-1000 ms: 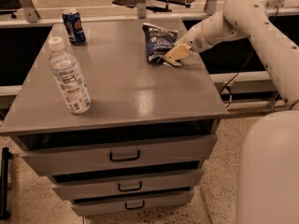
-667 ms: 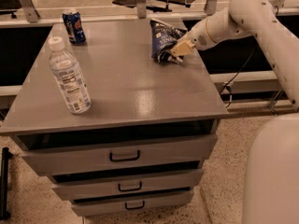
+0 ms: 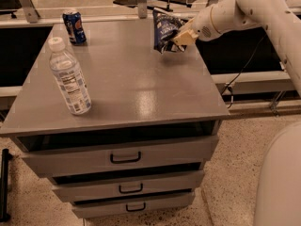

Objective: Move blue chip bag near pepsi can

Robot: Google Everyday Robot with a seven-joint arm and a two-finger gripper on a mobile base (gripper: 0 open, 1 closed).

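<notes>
The blue chip bag will be released on the cabinet top beside the pepsi can (image 3: 99,43), on my arm's side. The bag is now lifted off the cabinet top.
The blue chip bag (image 3: 164,29) is dark blue and crinkly, held upright and lifted off the grey cabinet top (image 3: 127,84) at its back right. My gripper (image 3: 181,37) reaches in from the right and is shut on the bag's lower right edge. The pepsi can (image 3: 75,28) stands upright at the back left corner of the top, well to the left of the bag and apart from it.
A clear plastic water bottle (image 3: 69,77) with a white cap stands at the left front of the top. The cabinet has three drawers (image 3: 126,157) below. My white arm (image 3: 263,8) spans the upper right. Chair bases stand behind the cabinet.
The gripper has lifted the chip bag off the cabinet top and raised it upright. The can and the bottle have stayed in place on the top.
</notes>
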